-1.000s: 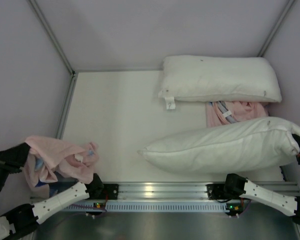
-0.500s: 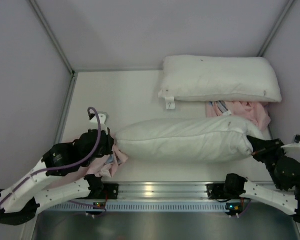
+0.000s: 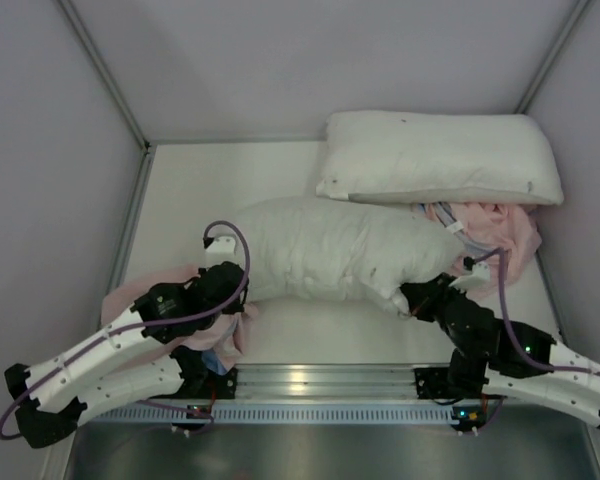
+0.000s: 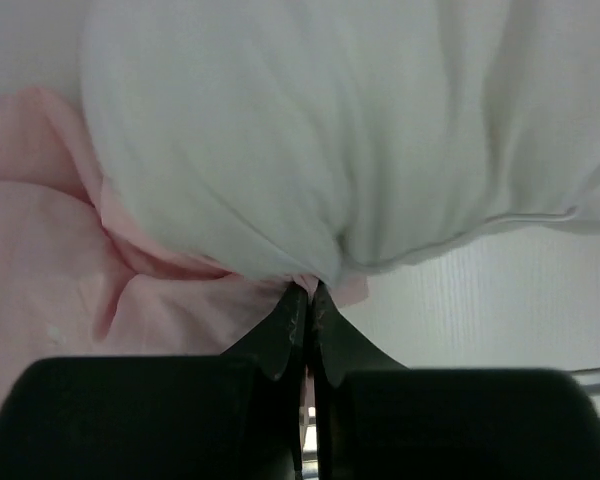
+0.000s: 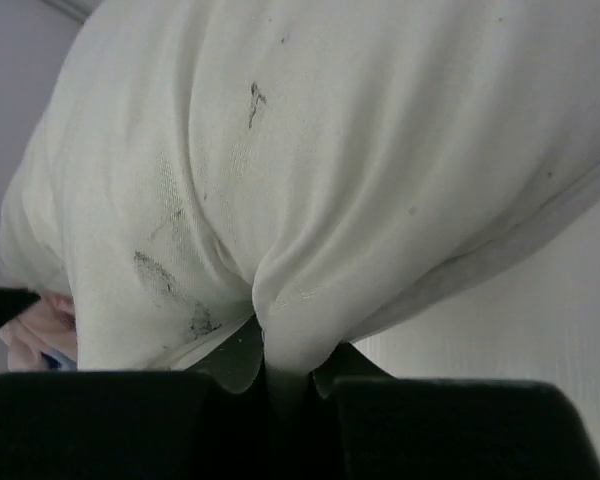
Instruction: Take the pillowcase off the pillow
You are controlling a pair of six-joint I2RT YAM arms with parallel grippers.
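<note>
The white pillow's corner will leave my right gripper as I let it go on the bare table (image 3: 316, 316) between the middle of the pillow and the metal rail.
The white pillow (image 3: 330, 250) lies bare across the middle of the table, with dark specks showing in the right wrist view (image 5: 310, 150). The pillowcase (image 3: 130, 292), pink side up, is bunched at the near left, partly under my left arm. My left gripper (image 3: 240, 282) is at the pillow's left end; in its wrist view the jaws (image 4: 308, 290) are shut on a pinch of pink pillowcase (image 4: 40, 270) just under the pillow (image 4: 330, 130). My right gripper (image 3: 408, 298) is shut on a fold at the pillow's right corner (image 5: 285, 340).
A second white pillow (image 3: 440, 158) lies at the back right against the wall. A pink cloth (image 3: 492, 225) is crumpled in front of it. Grey walls close the white table (image 3: 210, 185) on three sides. A metal rail (image 3: 320, 380) runs along the near edge.
The pillow has moved from the near right to the middle of the table. My right gripper came inward and left with it. My left arm swung in from the left edge to the pillow's left end.
</note>
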